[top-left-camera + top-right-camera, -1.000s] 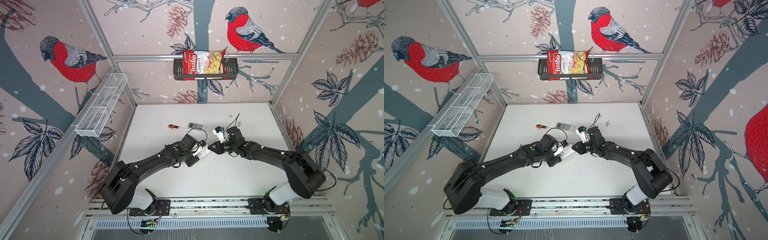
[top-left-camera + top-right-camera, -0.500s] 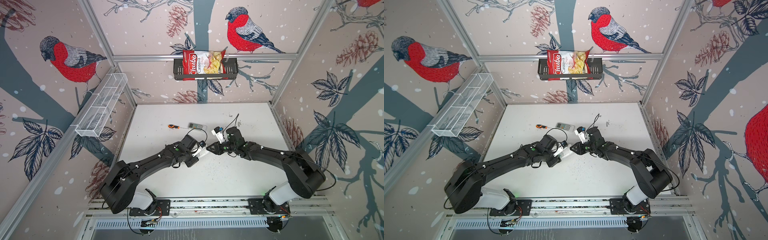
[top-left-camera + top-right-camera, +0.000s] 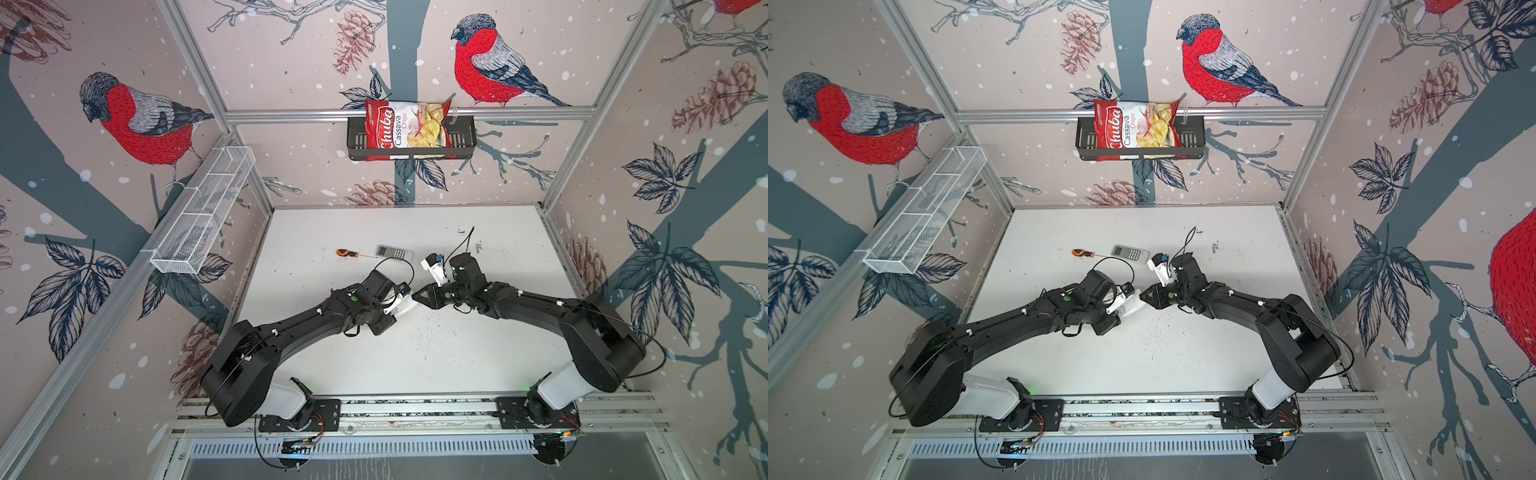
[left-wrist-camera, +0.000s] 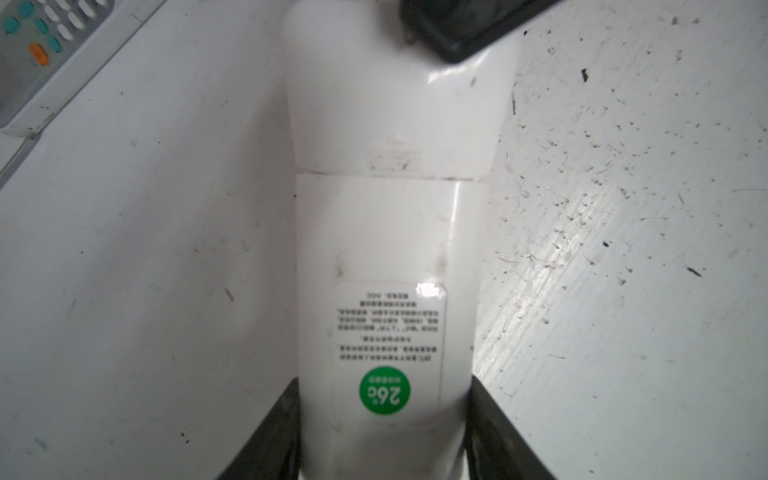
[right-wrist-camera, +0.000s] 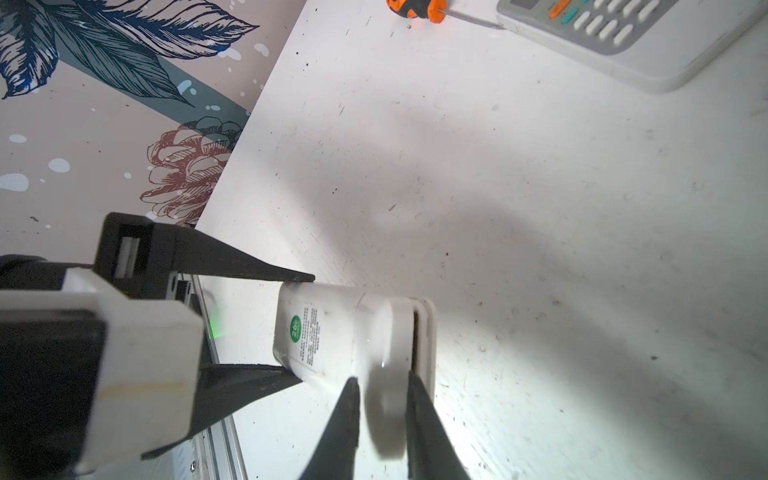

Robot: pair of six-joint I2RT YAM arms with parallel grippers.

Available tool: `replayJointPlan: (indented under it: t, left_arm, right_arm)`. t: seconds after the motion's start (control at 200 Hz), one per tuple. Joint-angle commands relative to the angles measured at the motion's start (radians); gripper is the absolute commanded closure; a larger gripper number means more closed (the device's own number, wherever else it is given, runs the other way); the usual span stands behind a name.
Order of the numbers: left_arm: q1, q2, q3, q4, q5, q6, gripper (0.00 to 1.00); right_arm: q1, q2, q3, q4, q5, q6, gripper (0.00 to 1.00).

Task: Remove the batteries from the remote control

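Note:
I need to open my right gripper wider, grip nearer the seam [image 4: 392, 152] and pull the battery cover off, because the cover gapes at its loose end while its seam stays shut.
My left gripper [image 4: 382, 384] is shut on a white remote control [image 4: 390, 232], which lies back-side up and carries a label with a green sticker. In both top views the remote [image 3: 402, 307] [image 3: 1129, 306] sticks out of that gripper near the table's middle. My right gripper [image 5: 382, 382] meets it from the right and is shut on the battery cover [image 4: 395, 112] at the remote's free end. In the right wrist view a dark gap shows between the cover and the remote's body [image 5: 328, 332]. The batteries are hidden.
A second, grey remote [image 3: 394, 252] lies face up behind the grippers. An orange-and-black screwdriver [image 3: 347, 253] lies just left of it. A chips bag [image 3: 409, 129] sits in a black basket on the back wall. A white wire basket [image 3: 203, 212] hangs on the left wall.
Hardly anything differs: both arms stay nearly where they were, with the right gripper's tip at the end of the held remote.

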Motion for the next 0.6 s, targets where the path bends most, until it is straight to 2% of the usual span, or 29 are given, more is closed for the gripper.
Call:
replayJointPlan:
  t: [0.0, 0.26, 0.3, 0.41, 0.47, 0.59]
  left_arm:
    - [0.0, 0.001, 0.003, 0.067, 0.015, 0.005, 0.61]
    - [0.0, 0.011, 0.003, 0.067, 0.011, 0.006, 0.61]
    - [0.0, 0.016, 0.003, 0.067, 0.011, 0.006, 0.61]
    - [0.0, 0.025, 0.01, 0.064, 0.011, 0.007, 0.62]
    - [0.0, 0.025, 0.011, 0.063, 0.011, 0.009, 0.62]
    - [0.001, 0.021, 0.01, 0.067, 0.01, 0.01, 0.63]
  right_arm:
    - [0.009, -0.025, 0.004, 0.032, -0.065, 0.017, 0.8]
    - [-0.013, -0.071, -0.006, 0.035, -0.034, 0.024, 0.79]
    - [-0.016, -0.077, -0.011, 0.036, -0.03, 0.024, 0.76]
    - [-0.022, -0.074, -0.011, 0.004, -0.003, 0.008, 0.58]
    - [-0.024, -0.069, -0.013, -0.004, 0.007, 0.003, 0.53]
    - [-0.026, -0.049, -0.016, -0.015, 0.033, 0.0, 0.52]
